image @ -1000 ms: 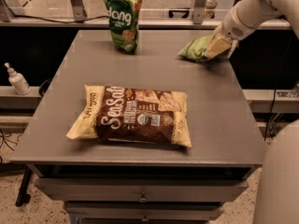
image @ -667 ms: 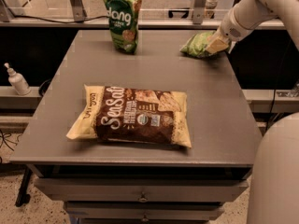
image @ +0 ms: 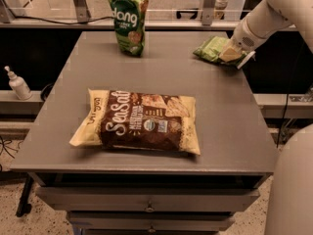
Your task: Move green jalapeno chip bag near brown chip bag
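The robot's gripper will set the green jalapeno chip bag down against the brown chip bag's end nearest my body point(image: 219, 116).
The green jalapeno chip bag point(image: 209, 48) lies at the table's far right edge, small and light green. My gripper point(image: 230, 56) reaches in from the right and is shut on the bag's right end, holding it at about table height. The brown chip bag point(image: 142, 121), large, with "Sea Salt" script and cream-yellow ends, lies flat in the middle front of the table, well apart from the green bag.
A tall dark-green "dang" pouch point(image: 128, 17) stands at the back centre of the grey table point(image: 230, 131). A white bottle point(image: 18, 84) stands on a ledge to the left. Part of my body point(image: 293, 190) fills the lower right.
My gripper and the green bag shifted only slightly, the gripper mostly down. The brown bag and the pouch have not moved.
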Available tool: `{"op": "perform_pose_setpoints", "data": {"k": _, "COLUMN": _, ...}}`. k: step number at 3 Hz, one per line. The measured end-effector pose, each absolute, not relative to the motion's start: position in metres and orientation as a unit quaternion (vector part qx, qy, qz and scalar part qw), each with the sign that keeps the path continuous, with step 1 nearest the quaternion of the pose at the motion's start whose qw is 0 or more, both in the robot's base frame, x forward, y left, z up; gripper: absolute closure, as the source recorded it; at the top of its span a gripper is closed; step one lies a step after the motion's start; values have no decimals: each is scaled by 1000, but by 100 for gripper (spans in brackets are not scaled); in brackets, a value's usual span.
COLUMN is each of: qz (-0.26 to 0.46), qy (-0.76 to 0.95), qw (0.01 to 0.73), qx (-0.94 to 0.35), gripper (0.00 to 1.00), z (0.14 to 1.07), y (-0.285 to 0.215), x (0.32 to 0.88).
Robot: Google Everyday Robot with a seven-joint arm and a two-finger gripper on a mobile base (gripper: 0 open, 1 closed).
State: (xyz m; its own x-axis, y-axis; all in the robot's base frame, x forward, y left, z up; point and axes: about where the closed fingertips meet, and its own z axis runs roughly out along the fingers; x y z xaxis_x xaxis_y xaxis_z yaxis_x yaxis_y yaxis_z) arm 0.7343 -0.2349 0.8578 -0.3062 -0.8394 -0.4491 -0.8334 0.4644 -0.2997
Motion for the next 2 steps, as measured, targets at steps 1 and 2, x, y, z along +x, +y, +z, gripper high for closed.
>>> {"op": "perform_pose_setpoints", "data": {"k": 1, "qz": 15, "qy": 801, "qw": 292, "qx": -523, "gripper": 100, "z": 877, "y": -224, "x": 722}}
{"op": "perform_pose_setpoints", "data": {"k": 2, "qz": 52, "qy": 782, "qw": 299, "qx": -545, "gripper": 100, "z": 912, "y": -199, "x": 688}}
